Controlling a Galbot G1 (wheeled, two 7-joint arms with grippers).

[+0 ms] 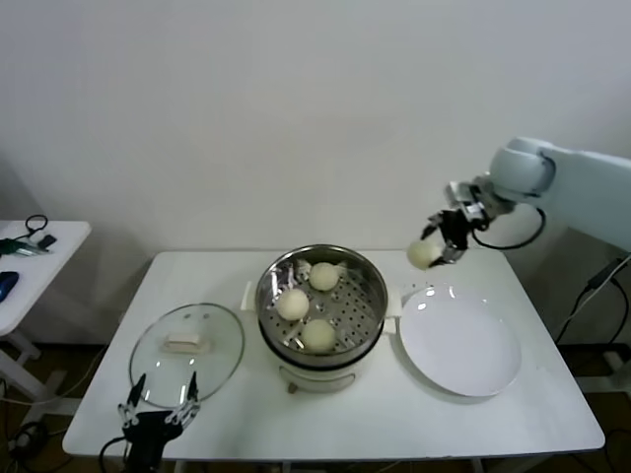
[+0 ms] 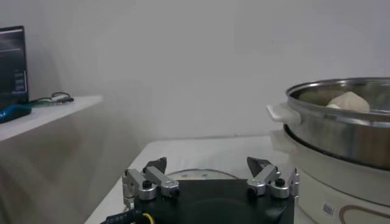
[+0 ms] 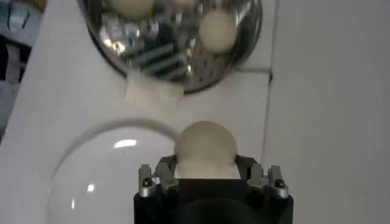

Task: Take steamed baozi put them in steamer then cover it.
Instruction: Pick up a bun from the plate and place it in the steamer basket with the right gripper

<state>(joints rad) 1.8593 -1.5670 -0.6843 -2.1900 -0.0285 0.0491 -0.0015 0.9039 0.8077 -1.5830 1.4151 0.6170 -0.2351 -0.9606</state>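
The robot's right gripper needs to release the baozi on the bare part of the steamer tray (image 1: 348,304) (image 3: 170,50) that is closest to the white plate.
The steamer (image 1: 370,286) stands mid-table with three baozi (image 1: 317,335) on its perforated tray. My right gripper (image 1: 441,246) is shut on a fourth baozi (image 1: 424,254), held in the air above the far edge of the white plate, to the right of the steamer. In the right wrist view the bun (image 3: 205,146) sits between the jaws with the steamer (image 3: 244,42) beyond. The glass cover (image 1: 187,353) with its white handle lies flat on the table left of the steamer. My left gripper (image 1: 159,412) is open and empty at the table's front edge, just before the cover.
An empty white plate (image 1: 459,347) lies right of the steamer. A small side table (image 1: 35,251) with cables and tools stands at the far left. The left wrist view shows the steamer's wall (image 2: 341,131) close on one side.
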